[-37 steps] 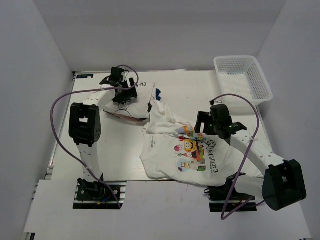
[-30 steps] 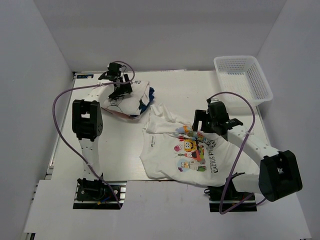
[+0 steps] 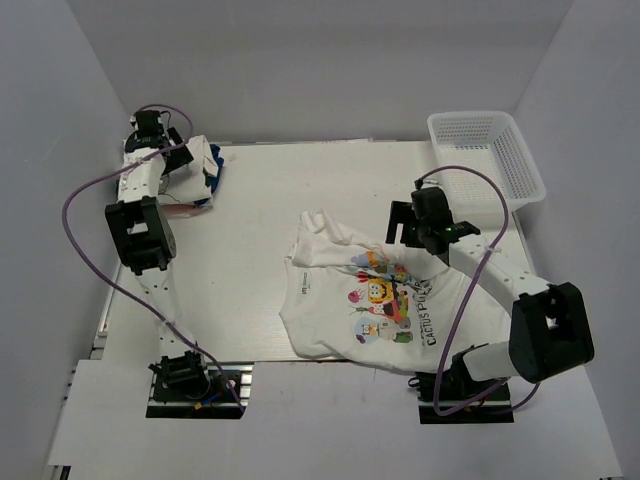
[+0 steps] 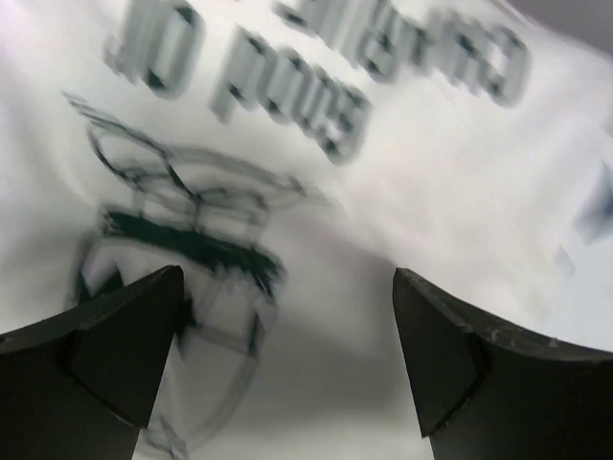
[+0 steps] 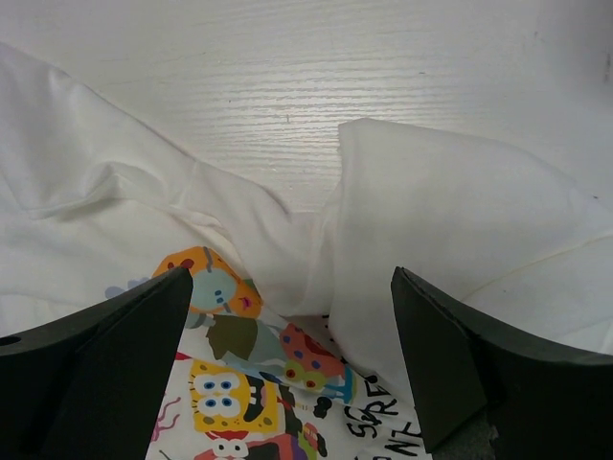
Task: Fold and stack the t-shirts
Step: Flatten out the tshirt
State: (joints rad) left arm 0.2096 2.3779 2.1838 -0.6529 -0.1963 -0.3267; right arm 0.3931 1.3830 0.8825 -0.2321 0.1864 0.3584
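Note:
I should close my right gripper on the folded-over white flap [image 3: 427,262] [image 5: 458,289] of the cartoon-print t-shirt, on the basket side of the colourful print.
The Charlie Brown t-shirt [image 3: 198,168] lies folded flat at the table's far left back corner. In the left wrist view [image 4: 316,201] it fills the frame, blurred, with its black line drawing and dark text. My left gripper [image 3: 180,156] [image 4: 287,278] is right over it, jaws wide apart, nothing pinched. The cartoon-print t-shirt [image 3: 385,305] lies spread but rumpled at centre right. My right gripper [image 3: 401,234] [image 5: 290,278] is open just above its folded upper edge [image 5: 431,211], beside the colourful print [image 5: 239,374].
A white mesh basket [image 3: 485,155] stands at the back right corner. White walls close in the table on the left, back and right. Purple cables loop from both arms. Bare table [image 3: 250,260] lies between the two shirts.
My left arm has swung from the back middle to the far left back corner, and the Charlie Brown t-shirt has moved there with it. My right gripper has shifted slightly back over the cartoon t-shirt.

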